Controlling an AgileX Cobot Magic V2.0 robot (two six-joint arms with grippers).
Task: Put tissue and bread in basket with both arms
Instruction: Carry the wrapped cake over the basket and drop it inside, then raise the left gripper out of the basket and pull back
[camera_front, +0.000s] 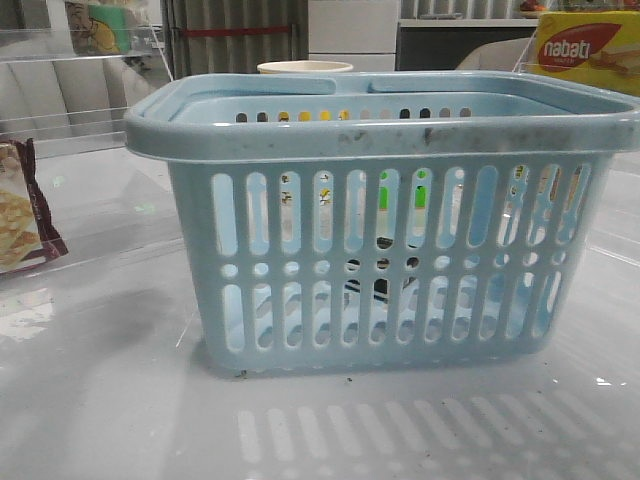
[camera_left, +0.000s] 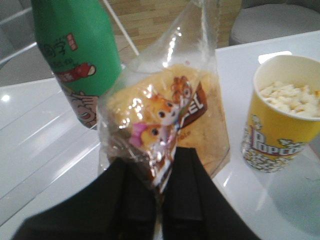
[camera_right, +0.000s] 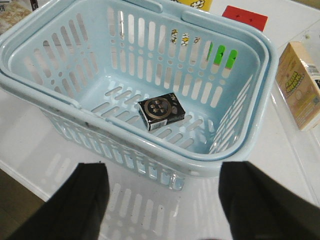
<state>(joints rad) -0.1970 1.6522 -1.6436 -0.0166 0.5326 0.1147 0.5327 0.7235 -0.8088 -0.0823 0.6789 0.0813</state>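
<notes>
The bread in my left gripper will be let go inside the light-blue basket (camera_front: 288, 250), in a spot beside the small black pack.
The bread (camera_left: 165, 115), golden-brown in a clear bag with a dark label band, shows in the left wrist view. My left gripper (camera_left: 165, 160) is shut on the bag's lower edge. The light-blue basket (camera_front: 380, 135) fills the middle of the front view. It also shows in the right wrist view (camera_right: 260, 65). A small black pack (camera_right: 161, 113) lies on the basket floor; I cannot tell if it is the tissue. My right gripper (camera_right: 165, 200) is open and empty, above the table just outside the basket's wall. Neither gripper shows in the front view.
A green bottle (camera_left: 75, 55) and a yellow popcorn cup (camera_left: 282, 120) stand either side of the bread. A tan carton (camera_right: 300, 85) and a red object (camera_right: 245, 17) lie beside the basket. The nabati box (camera_front: 585, 50) is back right, the cracker pack (camera_front: 20, 210) at the left edge.
</notes>
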